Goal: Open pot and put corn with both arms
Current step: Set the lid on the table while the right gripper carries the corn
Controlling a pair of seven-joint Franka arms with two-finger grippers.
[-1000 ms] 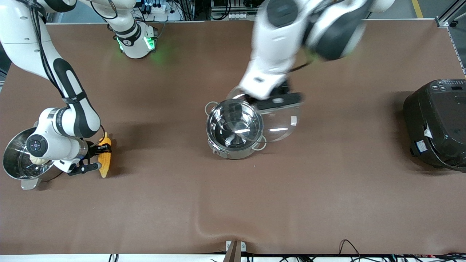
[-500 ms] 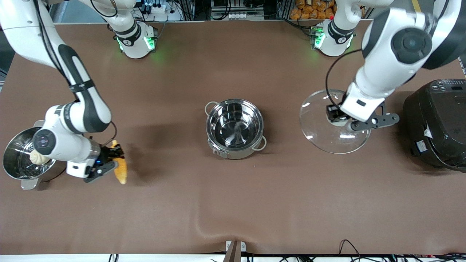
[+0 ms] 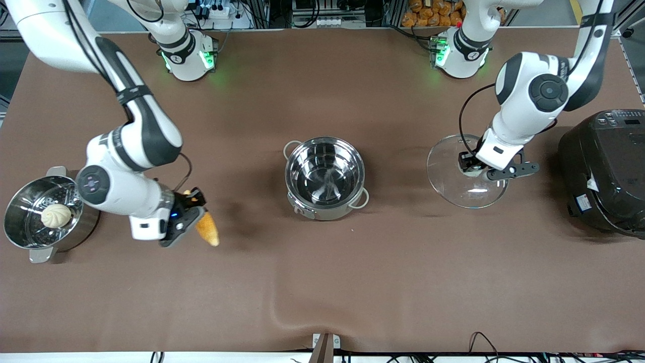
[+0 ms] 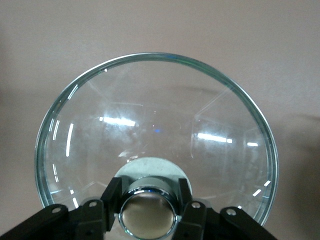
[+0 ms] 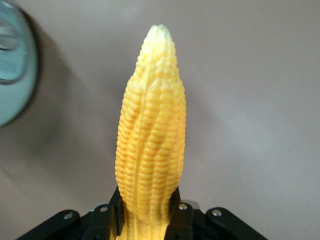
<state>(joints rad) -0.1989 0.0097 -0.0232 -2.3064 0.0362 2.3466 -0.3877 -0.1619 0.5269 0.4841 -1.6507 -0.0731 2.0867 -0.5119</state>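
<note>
My right gripper is going to let go of the yellow corn once it is inside the open steel pot with wire loop handles [image 3: 320,176].
The steel pot [image 3: 325,176] with wire loop handles stands open and empty at the table's middle. My left gripper [image 3: 471,168] is shut on the knob [image 4: 148,215] of the glass lid [image 3: 466,171] and holds it tilted over the table between the pot and the rice cooker; the lid [image 4: 155,135] fills the left wrist view. My right gripper [image 3: 194,212] is shut on the yellow corn [image 3: 207,229], held in the air over the table between the steamer pot and the open pot. The corn [image 5: 150,135] points away from the jaws in the right wrist view.
A steel steamer pot [image 3: 30,237] with a white bun [image 3: 55,215] stands at the right arm's end of the table. A big black rice cooker [image 3: 604,171] stands at the left arm's end. The brown table cover has a wrinkle [image 3: 282,307] near the front edge.
My left gripper carried the lid off the pot toward the rice cooker and lowered it. My right gripper lifted the corn away from the steamer pot and moved it toward the open pot.
</note>
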